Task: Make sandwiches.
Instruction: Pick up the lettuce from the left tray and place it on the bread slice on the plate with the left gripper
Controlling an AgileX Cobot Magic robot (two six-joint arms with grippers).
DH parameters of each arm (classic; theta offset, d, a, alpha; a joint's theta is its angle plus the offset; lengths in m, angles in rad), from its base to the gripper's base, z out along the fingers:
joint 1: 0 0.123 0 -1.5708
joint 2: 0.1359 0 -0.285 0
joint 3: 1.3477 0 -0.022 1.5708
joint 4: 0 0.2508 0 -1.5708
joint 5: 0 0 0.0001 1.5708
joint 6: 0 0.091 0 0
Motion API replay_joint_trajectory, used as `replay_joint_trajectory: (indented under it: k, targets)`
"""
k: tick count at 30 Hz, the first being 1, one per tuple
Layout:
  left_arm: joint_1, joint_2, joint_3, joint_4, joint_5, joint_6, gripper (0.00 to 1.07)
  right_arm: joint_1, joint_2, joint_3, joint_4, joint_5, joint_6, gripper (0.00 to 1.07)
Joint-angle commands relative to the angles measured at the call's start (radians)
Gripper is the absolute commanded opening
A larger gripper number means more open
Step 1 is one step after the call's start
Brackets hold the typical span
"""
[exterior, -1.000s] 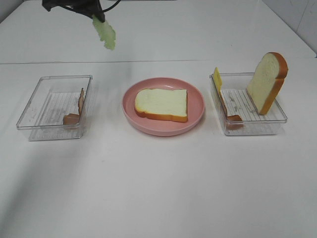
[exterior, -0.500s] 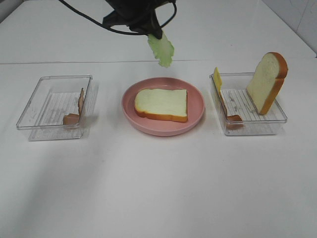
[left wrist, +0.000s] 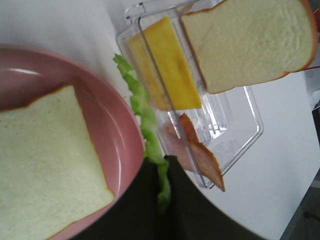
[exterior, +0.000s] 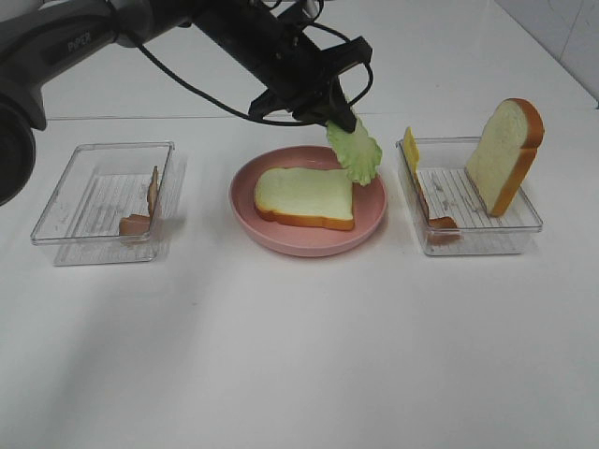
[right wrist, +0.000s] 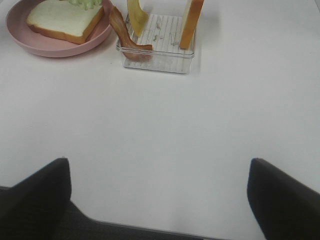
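Next, my left gripper lets go of the green lettuce leaf on top of the white bread slice [exterior: 313,189] [left wrist: 15,155] on the pink plate.
A white bread slice [exterior: 305,196] lies flat on the round pink plate [exterior: 309,245]. My left gripper [exterior: 337,114] is shut on a green lettuce leaf [exterior: 356,154] and holds it above the plate's right rim, next to the bread. In the left wrist view the lettuce [left wrist: 145,112] hangs from the dark fingers [left wrist: 182,210] beside the plate [left wrist: 117,140]. The right tray [exterior: 473,238] holds yellow cheese [exterior: 410,150], a meat strip [exterior: 438,223] and an upright bread slice [exterior: 505,154]. My right gripper [right wrist: 160,200] is open and empty over bare table, out of the exterior high view.
A clear tray [exterior: 103,245] at the left holds one meat strip [exterior: 145,213]. The left arm and its cable reach in from the upper left. White table lies in front of the plate and trays.
My left gripper has carried the lettuce from the far left rightward and down, to just above the plate's right rim. Nothing else has moved.
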Motion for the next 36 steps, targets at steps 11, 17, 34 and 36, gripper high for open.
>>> replay_joint_trajectory:
  k: [11,17,34,36]
  targets:
    - [0.014,0.053,-0.004,0.154,0.065,-0.052,0.00,-0.005,-0.023,0.000,0.004,-0.003,0.007,0.93]
    - [0.016,0.054,-0.004,0.201,0.043,-0.052,0.00,-0.005,-0.023,0.000,0.004,-0.003,0.007,0.93]
    - [0.014,0.049,-0.004,0.240,0.028,-0.104,1.02,-0.005,-0.023,0.000,0.004,-0.003,0.007,0.93]
    - [0.014,0.048,-0.004,0.246,0.029,-0.104,1.02,-0.005,-0.023,0.000,0.004,-0.003,0.007,0.93]
